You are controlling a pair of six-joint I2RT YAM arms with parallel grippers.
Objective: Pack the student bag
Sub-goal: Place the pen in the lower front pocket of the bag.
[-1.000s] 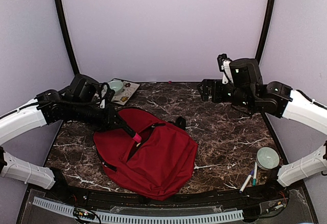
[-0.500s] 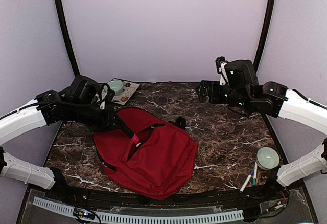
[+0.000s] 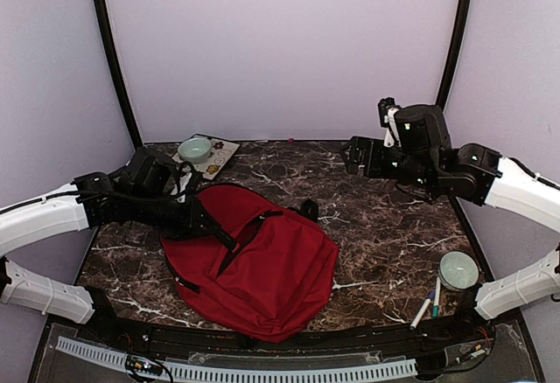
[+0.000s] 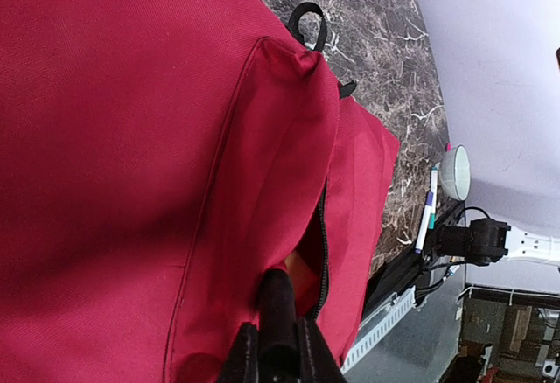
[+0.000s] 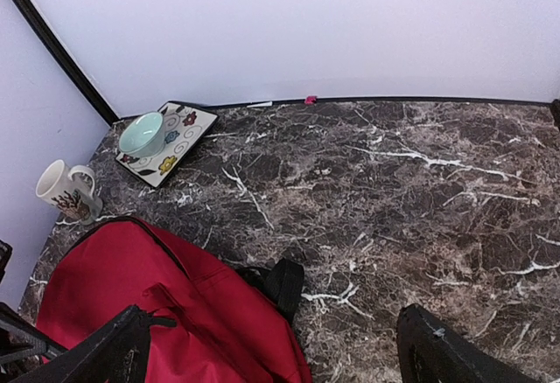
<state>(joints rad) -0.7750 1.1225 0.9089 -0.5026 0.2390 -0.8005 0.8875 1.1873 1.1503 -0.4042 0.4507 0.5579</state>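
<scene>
My left gripper needs to let go of the black pen-like stick inside the gaping black zip of the student bag [image 3: 239,246] [image 4: 303,276].
The student bag [image 3: 271,269] is a big dark-red backpack lying flat at the table's front centre, and it fills the left wrist view [image 4: 114,138]. Its black zip [image 4: 324,252] gapes a little. My left gripper [image 3: 226,239] [image 4: 278,335] is shut on a black pen-like stick [image 4: 278,300], whose tip pokes into that zip gap; something orange-pink [image 4: 302,269] shows inside. My right gripper [image 3: 354,156] [image 5: 271,326] hangs open and empty above the back right of the table, well apart from the bag [image 5: 114,278].
A patterned plate [image 3: 219,157] with a pale-green bowl [image 3: 194,148] sits at the back left, with a mug [image 5: 61,191] beside it. A second bowl [image 3: 458,269] and two pens [image 3: 429,304] lie front right. The bag's black loop [image 3: 308,208] sticks out behind it.
My left arm has dropped lower. The stick's pink tip, visible earlier above the bag, has gone into the zip gap. My right arm has shifted slightly right.
</scene>
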